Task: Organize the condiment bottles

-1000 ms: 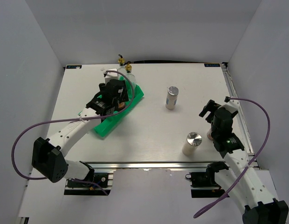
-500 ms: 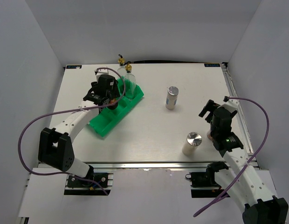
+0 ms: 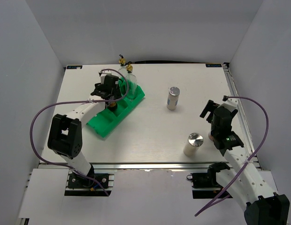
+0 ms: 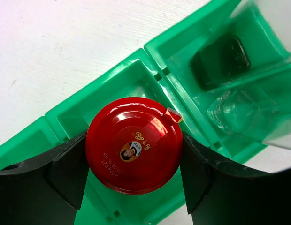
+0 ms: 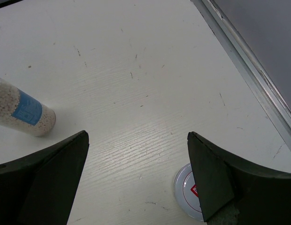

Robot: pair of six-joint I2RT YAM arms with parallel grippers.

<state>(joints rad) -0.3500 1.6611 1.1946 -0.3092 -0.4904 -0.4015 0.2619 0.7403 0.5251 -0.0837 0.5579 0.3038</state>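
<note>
I need to next move my right gripper to the white-lidded jar and close it on the jar's lid (image 3: 211, 134) (image 5: 186, 191), with one finger on each side.
My left gripper (image 4: 134, 161) is shut on the red-lidded jar (image 4: 134, 144), with a finger against each side of the lid, over a middle compartment of the green tray (image 4: 112, 82). In the top view this gripper (image 3: 111, 100) sits over the tray (image 3: 101, 125). Two clear glass bottles with gold pourers (image 3: 129, 75) stand at the tray's far end; both show in the left wrist view (image 4: 244, 110). My right gripper (image 5: 138, 178) is open and empty above bare table. The white-lidded jar (image 5: 185, 192) lies partly under its right finger. Two silver-capped shakers (image 3: 172, 97) (image 3: 194, 143) stand on the table.
The shaker with a blue label (image 5: 23, 112) is to the left of my right gripper. A metal rail (image 5: 248, 65) runs along the table's right edge. White walls enclose the table on three sides.
My left arm has swung toward the back left and its wrist has turned, staying over the tray with the red-lidded jar. The right arm has barely moved.
</note>
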